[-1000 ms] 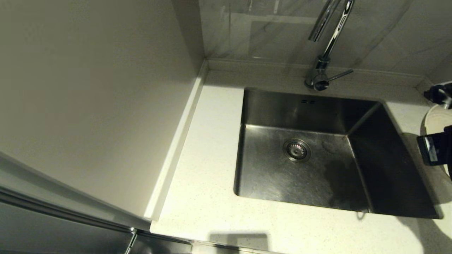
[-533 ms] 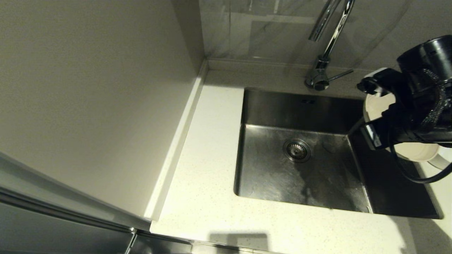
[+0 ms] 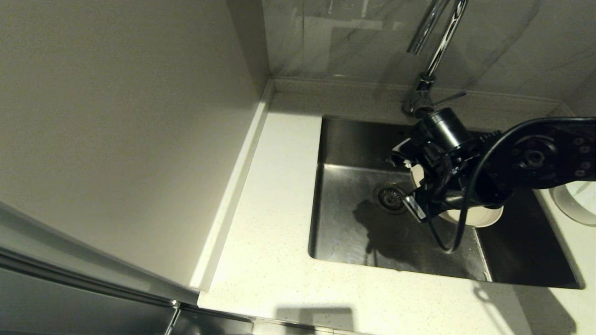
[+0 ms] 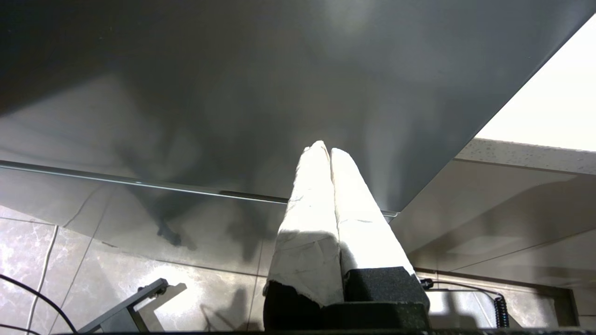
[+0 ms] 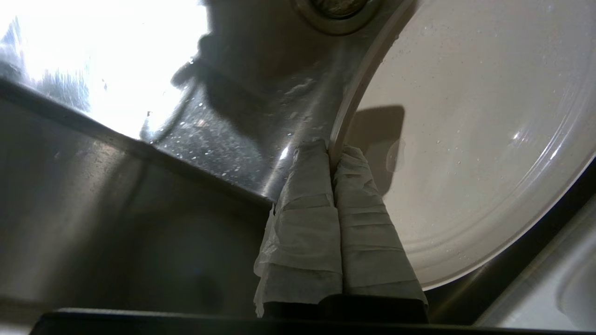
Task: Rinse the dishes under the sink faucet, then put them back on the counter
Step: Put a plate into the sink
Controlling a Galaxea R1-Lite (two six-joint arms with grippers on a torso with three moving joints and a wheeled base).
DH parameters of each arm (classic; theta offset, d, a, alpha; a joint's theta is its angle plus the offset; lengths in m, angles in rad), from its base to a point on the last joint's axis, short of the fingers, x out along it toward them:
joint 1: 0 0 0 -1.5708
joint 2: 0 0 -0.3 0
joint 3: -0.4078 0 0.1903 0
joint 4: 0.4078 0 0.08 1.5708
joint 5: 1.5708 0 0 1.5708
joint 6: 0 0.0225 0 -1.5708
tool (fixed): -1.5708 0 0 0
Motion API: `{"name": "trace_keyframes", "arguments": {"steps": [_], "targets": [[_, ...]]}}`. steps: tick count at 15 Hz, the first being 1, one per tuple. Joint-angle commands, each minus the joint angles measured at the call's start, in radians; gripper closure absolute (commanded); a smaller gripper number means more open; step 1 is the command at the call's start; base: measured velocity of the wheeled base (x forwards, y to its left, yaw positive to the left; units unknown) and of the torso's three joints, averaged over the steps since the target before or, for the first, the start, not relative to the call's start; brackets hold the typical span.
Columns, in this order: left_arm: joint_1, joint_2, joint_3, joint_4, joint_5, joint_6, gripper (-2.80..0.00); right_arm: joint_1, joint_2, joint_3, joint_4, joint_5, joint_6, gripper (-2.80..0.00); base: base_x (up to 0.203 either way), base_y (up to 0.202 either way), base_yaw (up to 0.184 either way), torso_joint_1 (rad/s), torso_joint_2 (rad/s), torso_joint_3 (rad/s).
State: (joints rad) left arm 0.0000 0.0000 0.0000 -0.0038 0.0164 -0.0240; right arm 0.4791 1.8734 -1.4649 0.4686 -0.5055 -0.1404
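Note:
Next, my right gripper lowers the cream-white plate to the steel sink's bottom. It will put the plate down close beside the drain strainer (image 3: 438,200).
My right gripper (image 5: 331,151) is shut on the rim of the wet cream-white plate (image 5: 465,139), one wrapped finger on each face. In the head view the right arm reaches in from the right and holds the plate (image 3: 479,217) tilted inside the steel sink (image 3: 354,232), just right of the drain strainer (image 3: 391,197). The chrome faucet (image 3: 430,60) rises behind it, and I see no water running. My left gripper (image 4: 326,150) is shut on nothing, parked low beside a dark cabinet front. The speckled counter (image 3: 274,200) surrounds the basin.
Another round white dish (image 3: 575,204) sits on the counter at the sink's right edge, partly cut off. A tall pale wall panel (image 3: 130,116) borders the counter on the left. The faucet's thin lever (image 3: 449,98) points right.
The right arm has swung left from the counter at the right edge, carrying the plate over the sink and down into the basin near the drain.

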Motion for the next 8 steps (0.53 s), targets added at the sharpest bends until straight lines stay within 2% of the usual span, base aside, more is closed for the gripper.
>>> {"name": "trace_keyframes", "arguments": {"steps": [1, 3, 8], "targets": [[0.000, -0.003, 0.000, -0.001, 0.000, -0.001, 0.00, 0.002, 0.111, -0.010, -0.043, -0.004, 0.004, 0.00, 0.000, 0.000, 0.000, 0.000, 0.00, 0.000], [0.000, -0.003, 0.000, -0.001, 0.000, -0.001, 0.00, -0.024, 0.168, -0.057, -0.137, -0.014, 0.031, 0.00, 0.000, 0.000, 0.000, 0.000, 0.00, 0.000], [0.000, -0.003, 0.000, -0.001, 0.000, -0.001, 0.00, -0.176, 0.326, -0.254, -0.301, -0.098, 0.043, 0.00, 0.000, 0.000, 0.000, 0.000, 0.00, 0.000]]}}
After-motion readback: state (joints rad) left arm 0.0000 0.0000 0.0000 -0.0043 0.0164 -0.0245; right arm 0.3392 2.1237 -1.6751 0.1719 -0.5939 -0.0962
